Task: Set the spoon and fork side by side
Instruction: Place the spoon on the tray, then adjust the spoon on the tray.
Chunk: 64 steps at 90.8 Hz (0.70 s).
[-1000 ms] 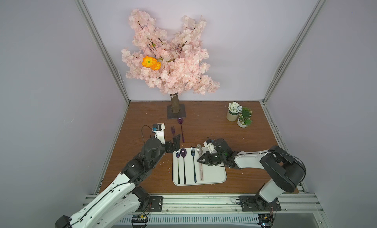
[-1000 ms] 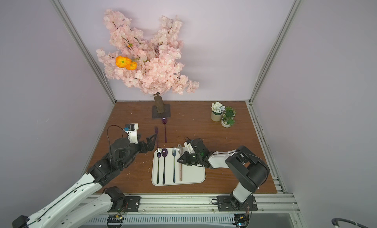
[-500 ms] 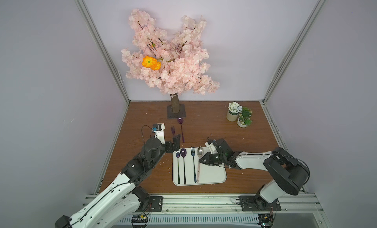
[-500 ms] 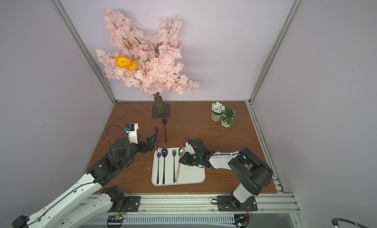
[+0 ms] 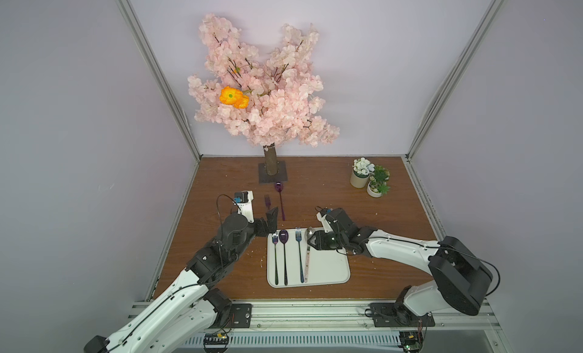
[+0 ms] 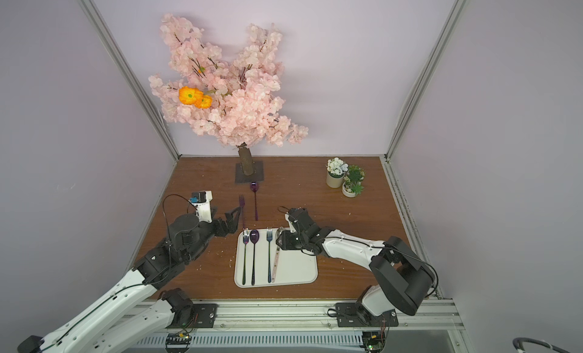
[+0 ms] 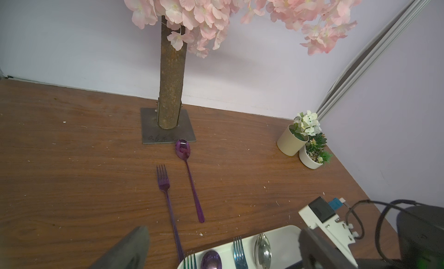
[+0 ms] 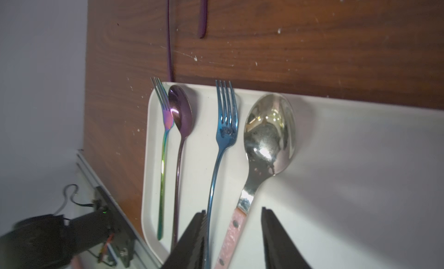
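Observation:
The silver spoon's slanted handle end crowds the blue fork's stem, so next my right gripper grabs the pink handle [image 5: 307, 257] and turns the spoon parallel.
A white tray [image 5: 331, 269] [image 6: 299, 266] [image 8: 360, 159] holds a silver spoon [image 5: 310, 234] [image 6: 279, 233] [image 8: 269, 133] with a pink handle. It lies just right of a blue fork [image 5: 299, 250] [image 6: 269, 250] [image 8: 225, 126], nearly parallel to it. My right gripper [image 5: 315, 241] [image 6: 282, 241] [image 8: 234, 234] is open astride the pink handle, with a gap on both sides. One of its fingers [image 8: 197, 236] sits close against the blue fork's stem. My left gripper [image 5: 271, 220] [image 6: 232, 220] [image 7: 223, 253] is wide open and empty, by the tray's far left corner.
An iridescent fork [image 5: 275, 256] and a purple spoon [image 5: 284, 241] lie at the tray's left side. On the bare wood beyond the tray lie a purple fork [image 5: 267, 202] [image 7: 165, 190] and another purple spoon [image 5: 280, 200] [image 7: 189, 181]. The blossom tree's base [image 5: 273, 173] and two small plant pots [image 5: 369, 181] stand at the back.
My right gripper has opened and let go of the silver spoon, which now rests on the tray closer to the blue fork. The left arm has not moved.

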{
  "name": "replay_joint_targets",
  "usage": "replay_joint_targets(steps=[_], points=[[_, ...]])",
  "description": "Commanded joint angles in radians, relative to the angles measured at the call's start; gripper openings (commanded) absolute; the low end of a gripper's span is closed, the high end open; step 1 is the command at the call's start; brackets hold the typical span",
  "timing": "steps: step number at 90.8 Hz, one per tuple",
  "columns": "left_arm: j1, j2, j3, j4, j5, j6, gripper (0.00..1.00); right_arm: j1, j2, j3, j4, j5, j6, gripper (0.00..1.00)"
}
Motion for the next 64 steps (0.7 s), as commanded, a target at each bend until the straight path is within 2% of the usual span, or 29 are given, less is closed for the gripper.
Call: replay_joint_targets(steps=[1,10,21,38,64], points=[[0.009,-0.011,-0.011,-0.007,-0.028,-0.007,0.99,0.09,0.027,0.103,-0.244,0.239,-0.043,0.5],[0.009,-0.024,-0.006,-0.015,-0.051,-0.009,0.99,0.172,0.062,0.148,-0.341,0.365,-0.007,0.56],[0.01,-0.048,-0.001,-0.032,-0.087,-0.002,0.99,0.231,0.087,0.148,-0.354,0.447,0.059,0.54],[0.009,-0.077,0.009,-0.059,-0.137,0.01,0.99,0.256,0.119,0.143,-0.302,0.429,0.071,0.47],[0.009,-0.105,-0.004,-0.061,-0.153,0.004,0.99,0.272,0.186,0.196,-0.314,0.418,0.049,0.45]])
